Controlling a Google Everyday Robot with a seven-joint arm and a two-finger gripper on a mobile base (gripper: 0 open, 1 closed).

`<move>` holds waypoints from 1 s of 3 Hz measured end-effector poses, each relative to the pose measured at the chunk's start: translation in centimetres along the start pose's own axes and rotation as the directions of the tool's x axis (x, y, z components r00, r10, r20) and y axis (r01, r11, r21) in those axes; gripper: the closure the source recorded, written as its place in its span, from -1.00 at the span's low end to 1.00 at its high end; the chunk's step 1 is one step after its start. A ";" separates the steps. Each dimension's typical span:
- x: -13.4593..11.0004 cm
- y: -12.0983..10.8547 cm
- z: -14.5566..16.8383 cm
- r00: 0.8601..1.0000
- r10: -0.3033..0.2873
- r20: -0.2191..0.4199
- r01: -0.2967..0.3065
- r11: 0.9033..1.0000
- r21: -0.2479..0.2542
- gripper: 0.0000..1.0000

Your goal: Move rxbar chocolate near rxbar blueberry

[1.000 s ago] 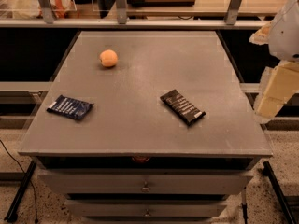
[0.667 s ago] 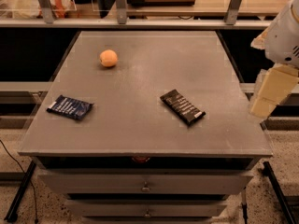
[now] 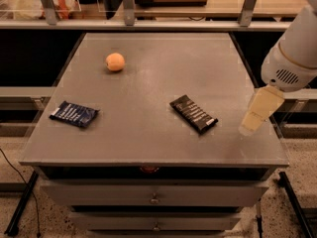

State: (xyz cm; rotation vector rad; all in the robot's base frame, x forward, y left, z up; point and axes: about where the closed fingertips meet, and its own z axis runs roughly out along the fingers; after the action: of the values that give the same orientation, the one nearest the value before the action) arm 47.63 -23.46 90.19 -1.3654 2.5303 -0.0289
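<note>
I need to next grab the rxbar chocolate across the wrapper's middle (image 3: 195, 114), between its ends.
The rxbar chocolate (image 3: 193, 113), a black wrapper with white text lines, lies flat and diagonal on the grey table, right of centre. The rxbar blueberry (image 3: 74, 114), a dark navy wrapper, lies near the table's left edge. My gripper (image 3: 250, 125) hangs from the white arm at the right, above the table's right edge, to the right of the black wrapper and apart from it. It holds nothing that I can see.
An orange ball (image 3: 115, 62) sits at the back left of the grey table (image 3: 148, 143). Drawers are under the table's front edge. A shelf with metal posts runs along the back.
My arm has swung left and down, from beyond the table's right edge to over that edge. The wrappers and the ball have not moved.
</note>
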 end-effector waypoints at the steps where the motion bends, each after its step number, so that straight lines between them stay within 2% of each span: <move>1: -0.8 -0.1 3.4 0.997 0.072 -0.037 -0.072 0.997 -0.005 -1.00; 3: -0.7 0.0 3.2 0.995 0.097 -0.030 -0.097 0.995 -0.001 -1.00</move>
State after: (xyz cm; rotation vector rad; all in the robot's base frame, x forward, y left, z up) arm 48.78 -22.55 87.23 -1.2504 2.6190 -0.0284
